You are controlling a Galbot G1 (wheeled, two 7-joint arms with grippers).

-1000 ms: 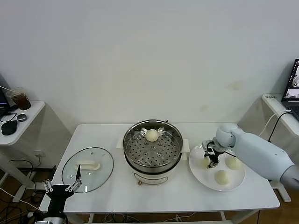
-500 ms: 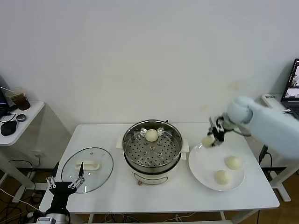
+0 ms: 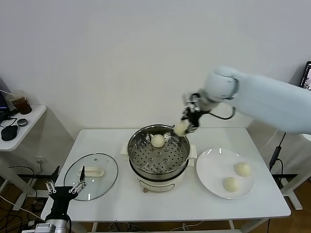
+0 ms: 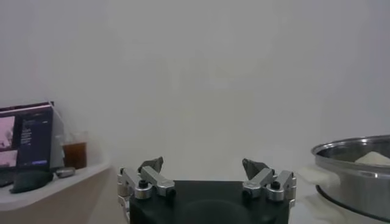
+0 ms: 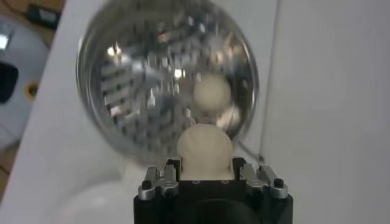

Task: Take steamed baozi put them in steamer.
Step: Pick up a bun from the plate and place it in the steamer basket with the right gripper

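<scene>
Next, my right gripper releases its baozi on the side of the steamer tray (image 3: 141,152) (image 5: 172,50) that is nearest the glass lid.
My right gripper (image 3: 183,127) is shut on a pale baozi (image 3: 180,128) and holds it in the air over the back right rim of the steel steamer (image 3: 158,171). In the right wrist view the held baozi (image 5: 205,151) sits between the fingers, above the perforated tray (image 5: 134,91). One baozi (image 3: 157,140) lies at the back of the tray; it also shows in the right wrist view (image 5: 212,92). Two more baozi (image 3: 242,169) (image 3: 230,184) lie on the white plate (image 3: 211,167). My left gripper (image 3: 65,188) is open and empty, low at the table's front left.
A glass lid with a white handle (image 3: 91,172) lies on the table left of the steamer. A side table at the far left carries a cup (image 3: 20,102) and a mouse (image 3: 9,132). A second table stands at the right.
My right gripper lifted a baozi off the plate and carried it up and left to above the steamer's rim. The plate now holds two baozi. The left arm has barely moved.
</scene>
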